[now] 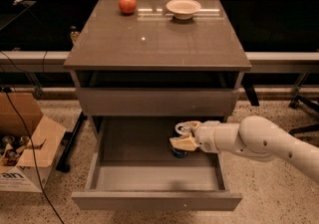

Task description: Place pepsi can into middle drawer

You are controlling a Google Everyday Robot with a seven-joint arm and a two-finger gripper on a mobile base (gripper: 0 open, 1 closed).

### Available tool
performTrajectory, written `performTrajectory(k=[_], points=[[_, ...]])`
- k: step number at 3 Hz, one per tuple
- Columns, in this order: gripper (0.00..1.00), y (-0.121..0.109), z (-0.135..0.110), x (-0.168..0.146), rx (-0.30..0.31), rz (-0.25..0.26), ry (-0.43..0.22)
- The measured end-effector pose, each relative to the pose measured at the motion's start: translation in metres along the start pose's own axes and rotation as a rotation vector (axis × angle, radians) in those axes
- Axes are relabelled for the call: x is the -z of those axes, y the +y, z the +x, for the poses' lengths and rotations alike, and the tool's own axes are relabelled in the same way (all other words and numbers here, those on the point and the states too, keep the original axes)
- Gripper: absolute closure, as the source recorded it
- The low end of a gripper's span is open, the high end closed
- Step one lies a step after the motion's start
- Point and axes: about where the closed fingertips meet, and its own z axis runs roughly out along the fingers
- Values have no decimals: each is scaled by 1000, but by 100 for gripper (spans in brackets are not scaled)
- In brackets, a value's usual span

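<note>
Next, my gripper releases the pepsi can near the middle of the open drawer's grey bottom (170, 167).
The pepsi can (180, 152) is dark blue with a silver top and stands upright inside the open middle drawer (154, 199), toward the right of its grey floor. I cannot tell whether it touches the floor or hangs just above it. My gripper (183, 140) reaches in from the right on a white arm and is shut on the can's upper part, hiding most of its side. The drawer is pulled far out, below the closed upper drawer front (157, 101).
A red apple (127, 4) and a white bowl (183, 8) sit at the back of the cabinet top (149, 44). An open cardboard box (27, 153) with cables stands on the floor at the left. A chair base (301, 101) is at the right.
</note>
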Motion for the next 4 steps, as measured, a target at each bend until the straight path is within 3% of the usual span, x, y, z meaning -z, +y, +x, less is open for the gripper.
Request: performTrajectory(k=[1,2,3,4], points=[[100,0,3,-2,-1,6,3],[100,-2,23,-18,-6,43,23],[96,-11,55,-55,-12,50,-11],[73,-19,86,-80,-73,38,-62]])
